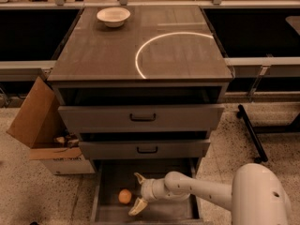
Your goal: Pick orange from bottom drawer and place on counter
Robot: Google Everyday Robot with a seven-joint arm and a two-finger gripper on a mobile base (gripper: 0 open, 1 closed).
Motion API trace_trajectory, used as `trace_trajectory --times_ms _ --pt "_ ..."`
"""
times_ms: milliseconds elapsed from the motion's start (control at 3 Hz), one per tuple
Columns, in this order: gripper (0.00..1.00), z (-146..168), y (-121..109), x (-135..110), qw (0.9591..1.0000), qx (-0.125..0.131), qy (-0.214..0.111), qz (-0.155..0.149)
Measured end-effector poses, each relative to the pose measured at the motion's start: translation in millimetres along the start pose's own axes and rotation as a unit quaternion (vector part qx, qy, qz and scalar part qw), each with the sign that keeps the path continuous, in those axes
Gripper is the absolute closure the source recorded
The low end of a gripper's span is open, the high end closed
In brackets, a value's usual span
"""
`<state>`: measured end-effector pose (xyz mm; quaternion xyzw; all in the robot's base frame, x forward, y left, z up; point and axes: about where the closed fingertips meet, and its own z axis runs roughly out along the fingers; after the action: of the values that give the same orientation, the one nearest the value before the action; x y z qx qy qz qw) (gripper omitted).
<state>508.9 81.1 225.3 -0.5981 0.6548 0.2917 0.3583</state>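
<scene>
The orange belongs on the counter, so the orange's middle (124,197) in the open bottom drawer is the next spot my gripper should move to and close on.
The orange (124,196) lies on the floor of the open bottom drawer (108,172), toward its left side. My gripper (137,192) reaches into the drawer from the right on a white arm (197,191). Its two pale fingers are spread open, one above and one below, just right of the orange and not touching it. The counter (108,55) is the dark cabinet top above, with a bright curved arc on it.
A white bowl (113,16) stands at the counter's back left. Two upper drawers with black handles (143,117) are slightly pulled out. An open cardboard box (44,130) sits on the speckled floor left of the cabinet. A black stand leg (251,132) lies at the right.
</scene>
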Motion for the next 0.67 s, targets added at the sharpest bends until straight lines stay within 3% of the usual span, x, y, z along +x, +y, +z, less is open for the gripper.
trace_trajectory --times_ms 667 --pt "0.00 53.5 -18.6 28.2 0.9996 -0.001 0.003 -0.027"
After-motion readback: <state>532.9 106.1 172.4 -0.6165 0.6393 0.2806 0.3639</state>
